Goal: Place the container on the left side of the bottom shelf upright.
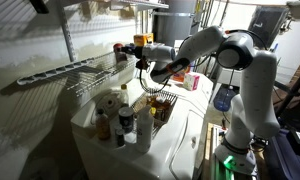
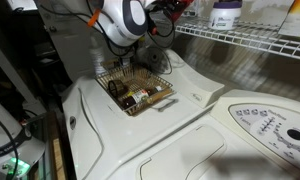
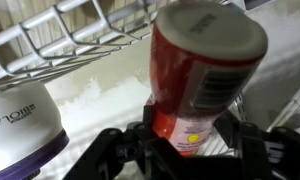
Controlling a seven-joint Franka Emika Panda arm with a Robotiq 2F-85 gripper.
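Observation:
I will release the container on the bottom shelf's open wires (image 1: 114, 58) beside the white tub with a purple band.
In the wrist view the container (image 3: 195, 80) fills the middle, showing a red side with a white label and a pale round end towards the camera. My gripper (image 3: 190, 128) has a black finger on each side of it and is shut on it. The bottom shelf (image 3: 70, 40) of white wire runs behind and beneath it. In an exterior view the container's red part (image 1: 118, 47) shows at the shelf (image 1: 60, 72), with my gripper (image 1: 138, 62) beside it. I cannot tell whether the container stands fully upright.
A white tub with a purple band (image 3: 20, 125) stands close beside the container on the shelf and also shows in an exterior view (image 2: 225, 12). An amber jar (image 1: 140, 40) is nearby. A wire basket (image 2: 135, 88) and several bottles (image 1: 115, 115) sit on the white washer below.

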